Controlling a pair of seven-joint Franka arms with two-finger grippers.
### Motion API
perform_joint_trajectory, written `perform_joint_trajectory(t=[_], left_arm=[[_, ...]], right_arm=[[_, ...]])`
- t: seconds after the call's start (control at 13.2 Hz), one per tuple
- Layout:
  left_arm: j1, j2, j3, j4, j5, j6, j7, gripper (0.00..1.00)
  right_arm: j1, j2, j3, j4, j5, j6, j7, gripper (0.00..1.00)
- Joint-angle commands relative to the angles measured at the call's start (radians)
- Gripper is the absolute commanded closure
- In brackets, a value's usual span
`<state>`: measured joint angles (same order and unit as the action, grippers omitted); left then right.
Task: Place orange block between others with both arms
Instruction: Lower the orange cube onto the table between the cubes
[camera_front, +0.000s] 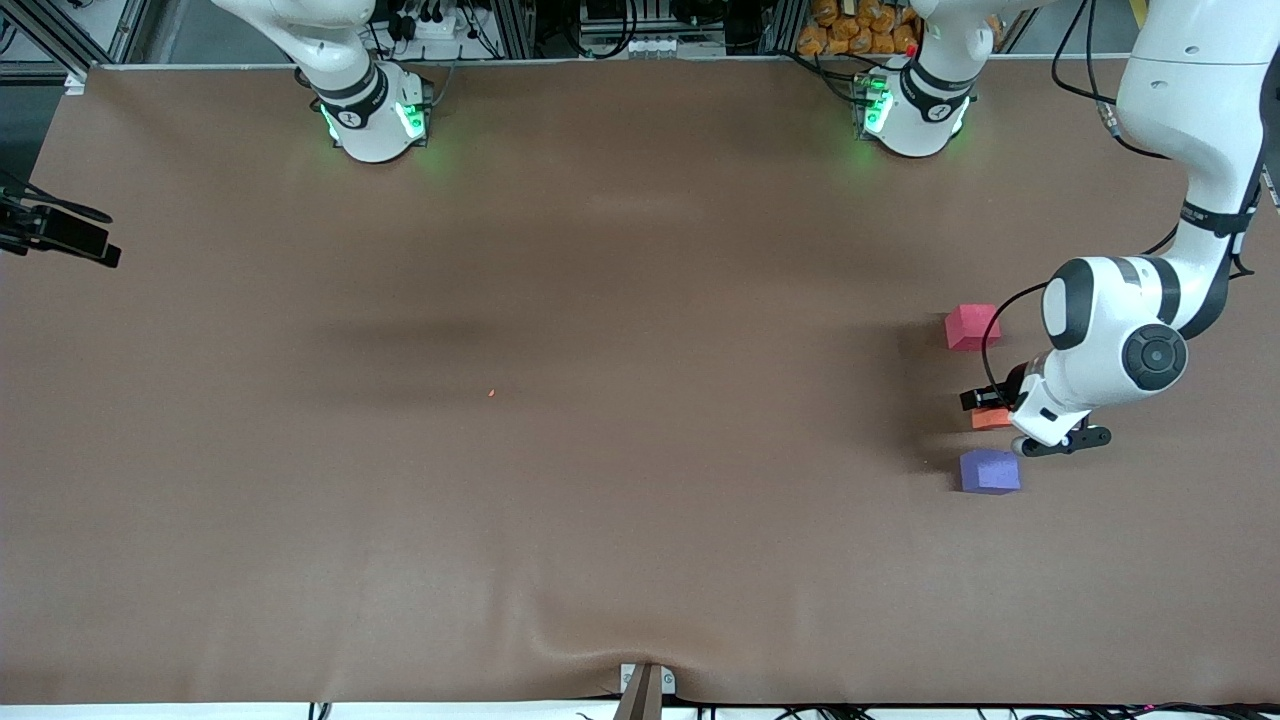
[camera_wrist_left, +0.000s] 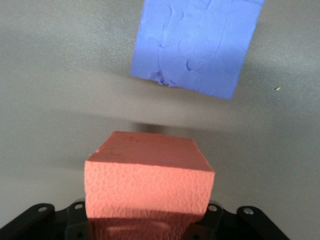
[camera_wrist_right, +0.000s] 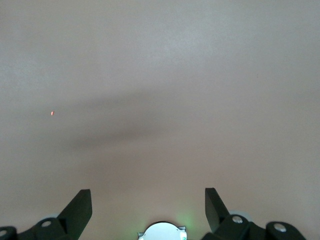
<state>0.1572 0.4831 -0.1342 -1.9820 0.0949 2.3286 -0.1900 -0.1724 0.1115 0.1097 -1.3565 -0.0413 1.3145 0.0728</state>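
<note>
My left gripper is holding the orange block low over the table between the other cubes. It will let go of it on the mat (camera_front: 976, 408) between the pinkish-red cube and the purple-blue cube.
My left gripper (camera_front: 990, 407) is shut on the orange block (camera_front: 991, 419) (camera_wrist_left: 150, 180) and holds it low over the table, in the gap between the two other cubes. The pinkish-red cube (camera_front: 971, 326) lies farther from the front camera, the purple-blue cube (camera_front: 990, 471) (camera_wrist_left: 197, 45) nearer to it. I cannot tell whether the orange block touches the table. In the left wrist view the block hides the fingers. My right gripper (camera_wrist_right: 147, 192) hangs open over bare table with nothing between its fingers, and it shows only in part in the front view.
The brown table mat (camera_front: 600, 500) spreads toward the right arm's end. A tiny orange crumb (camera_front: 491, 392) (camera_wrist_right: 52, 113) lies near the middle. My right gripper (camera_front: 60, 235) juts in at the table's edge at the right arm's end.
</note>
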Motion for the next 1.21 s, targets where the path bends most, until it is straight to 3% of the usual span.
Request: perform_joint_trajectory(t=[0.0,1.14], left_arm=[[-0.001,0.012,-0.010,-0.032,0.000,0.064,-0.020,1.00],[0.010,0.025,-0.010,-0.055,-0.001,0.109,-0.031,1.00]], right_arm=[[-0.010,-0.006,0.011,0.007,0.018,-0.008,0.013,0.00],[-0.010,-0.004,0.011,0.007,0.014,-0.012,0.013,0.00]])
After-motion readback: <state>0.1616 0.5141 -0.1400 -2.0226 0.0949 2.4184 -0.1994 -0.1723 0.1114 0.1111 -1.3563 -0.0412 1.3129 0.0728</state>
